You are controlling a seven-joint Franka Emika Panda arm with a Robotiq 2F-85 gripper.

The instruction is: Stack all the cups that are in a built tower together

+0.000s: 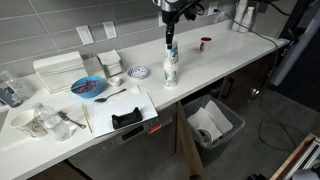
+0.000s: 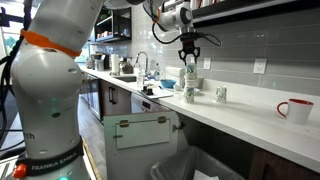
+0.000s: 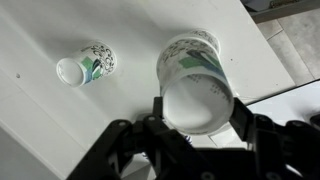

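Note:
My gripper is to let go of the white paper cup over the short stack of cups (image 1: 170, 70) (image 3: 198, 48) near the counter's front edge.
A white paper cup with green print (image 3: 195, 85) sits upside down between my gripper's (image 3: 197, 112) two fingers, which press on its sides near the base. In both exterior views the gripper (image 1: 170, 45) (image 2: 189, 58) hangs straight down over the counter. It holds this cup over an alike cup, not yet fully lowered onto it. One more paper cup (image 3: 85, 65) (image 2: 221, 95) (image 1: 140, 72) stands apart on the white counter beside the stack. I cannot count the cups within the stack.
A white mug with a red rim (image 1: 205, 43) (image 2: 295, 110) stands further along the counter. A blue bowl (image 1: 88, 87), white trays (image 1: 60, 70), clear bottles (image 1: 40, 122) and a black object (image 1: 127, 118) lie at the other end. An open bin (image 1: 213, 125) sits below the counter's edge.

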